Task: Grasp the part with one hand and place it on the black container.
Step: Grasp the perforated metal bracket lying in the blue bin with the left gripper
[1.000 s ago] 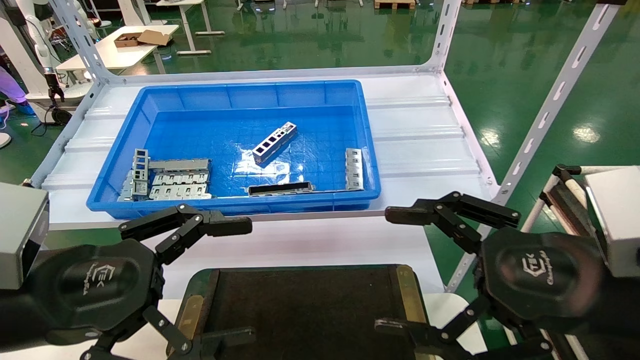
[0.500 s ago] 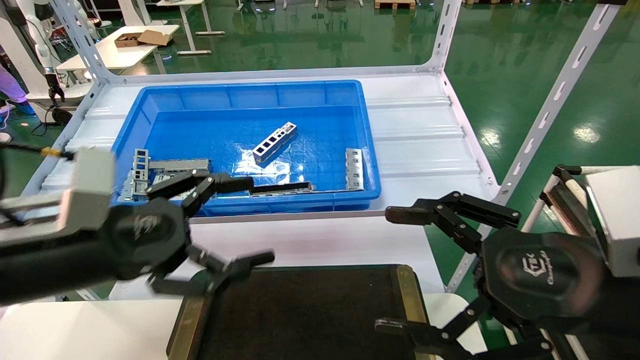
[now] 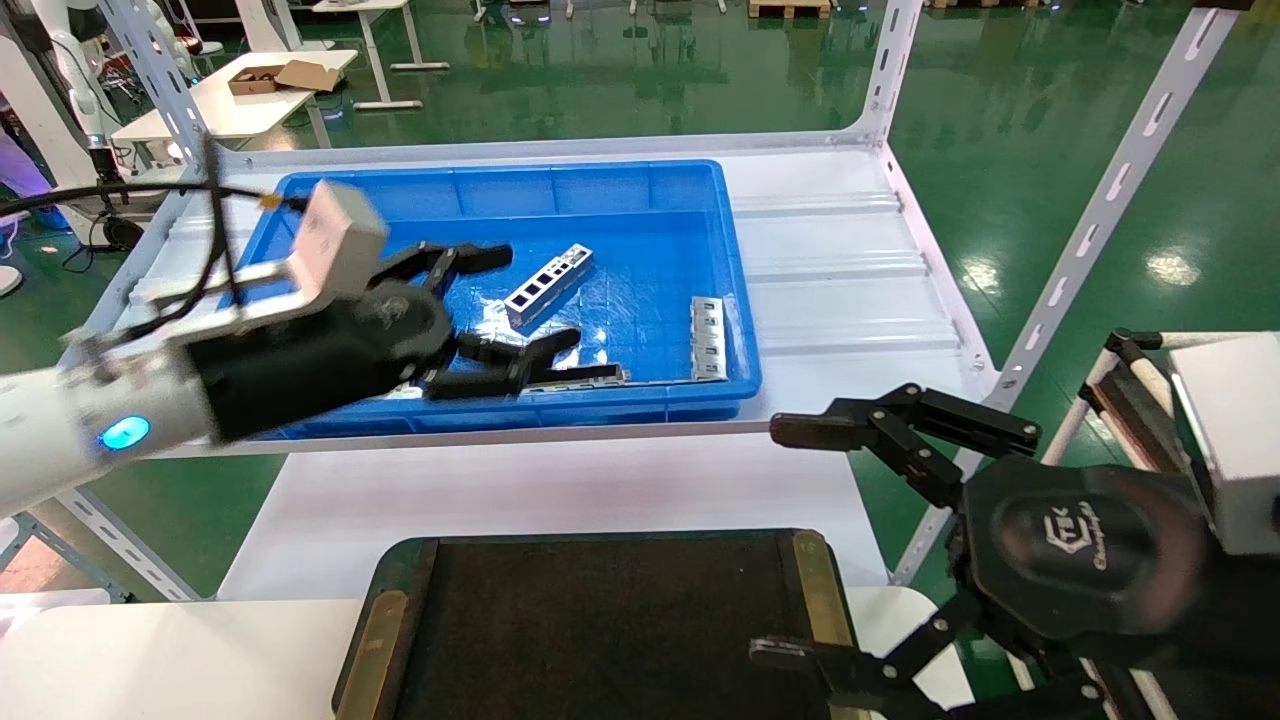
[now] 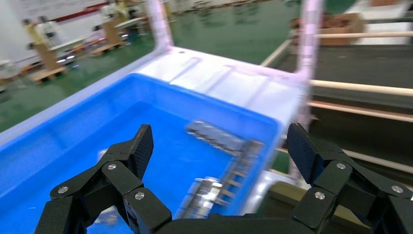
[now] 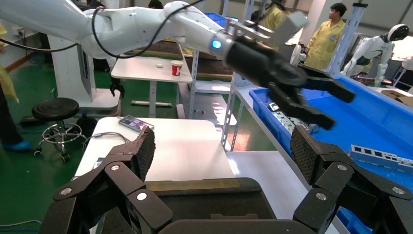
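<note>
The silver part is lying slantwise in the blue bin. Next, my left gripper moves to the near end (image 3: 525, 306) of that part and closes on it there.
The part (image 3: 548, 285), a slim silver bar with square cut-outs, lies slantwise on the floor of the blue bin (image 3: 700, 180). My left gripper (image 3: 535, 297) hovers open above the bin, still short of the part, touching nothing. In the left wrist view the part (image 4: 202, 192) is a blurred silver shape mostly hidden behind the left finger of the open gripper (image 4: 220, 146). The black container (image 3: 600, 640) sits in front of the bin with nothing in it. My right gripper (image 3: 782, 540) hangs open at the container's right edge. The right wrist view shows the part (image 5: 377, 153) in the bin.
A dark hollow frame (image 3: 575, 375) lies along the bin's front wall and a grey slotted plate (image 3: 707, 335) by its right wall. White shelf posts (image 3: 1100, 210) rise at the right. My left arm covers the bin's left part.
My left arm has swung forward and slightly down from beside the black container to above the blue bin, its gripper still open. The right arm has not moved.
</note>
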You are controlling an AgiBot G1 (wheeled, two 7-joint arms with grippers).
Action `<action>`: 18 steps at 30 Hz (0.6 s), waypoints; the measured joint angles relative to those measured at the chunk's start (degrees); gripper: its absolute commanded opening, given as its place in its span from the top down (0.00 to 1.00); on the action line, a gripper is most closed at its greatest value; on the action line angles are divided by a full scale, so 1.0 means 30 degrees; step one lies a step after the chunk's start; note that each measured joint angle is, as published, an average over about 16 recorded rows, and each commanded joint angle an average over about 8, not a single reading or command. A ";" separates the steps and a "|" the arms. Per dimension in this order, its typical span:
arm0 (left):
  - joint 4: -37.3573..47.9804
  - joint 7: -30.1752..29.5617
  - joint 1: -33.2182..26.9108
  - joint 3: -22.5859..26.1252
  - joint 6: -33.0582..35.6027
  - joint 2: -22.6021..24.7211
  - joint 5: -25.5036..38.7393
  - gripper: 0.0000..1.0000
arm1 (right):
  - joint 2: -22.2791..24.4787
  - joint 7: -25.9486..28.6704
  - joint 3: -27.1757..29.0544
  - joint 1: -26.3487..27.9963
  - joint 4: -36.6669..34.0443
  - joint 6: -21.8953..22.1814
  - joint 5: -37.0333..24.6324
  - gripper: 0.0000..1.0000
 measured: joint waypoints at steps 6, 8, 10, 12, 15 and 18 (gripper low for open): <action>0.3028 0.0663 -0.1636 0.0713 -0.1849 0.2081 0.1696 0.00 | 0.0000 0.0000 -0.0001 0.0000 0.0000 0.0000 0.0001 0.00; 0.4151 0.0998 -0.2153 0.0906 -0.2409 0.2757 0.2162 0.00 | 0.0000 -0.0001 -0.0001 0.0000 0.0000 0.0000 0.0001 0.00; 0.5338 0.1366 -0.2652 0.1068 -0.2972 0.3426 0.2573 0.00 | 0.0001 -0.0001 -0.0002 0.0000 0.0000 0.0001 0.0001 0.00; 0.6547 0.1757 -0.3126 0.1202 -0.3520 0.4072 0.2928 0.00 | 0.0001 -0.0001 -0.0002 0.0001 0.0000 0.0001 0.0001 0.00; 0.8368 0.2376 -0.3768 0.1341 -0.4330 0.4988 0.3343 0.00 | 0.0001 -0.0001 -0.0002 0.0001 0.0000 0.0001 0.0001 0.00; 1.0131 0.3030 -0.4320 0.1411 -0.5112 0.5812 0.3629 0.02 | 0.0001 -0.0001 -0.0003 0.0001 0.0000 0.0001 0.0002 0.06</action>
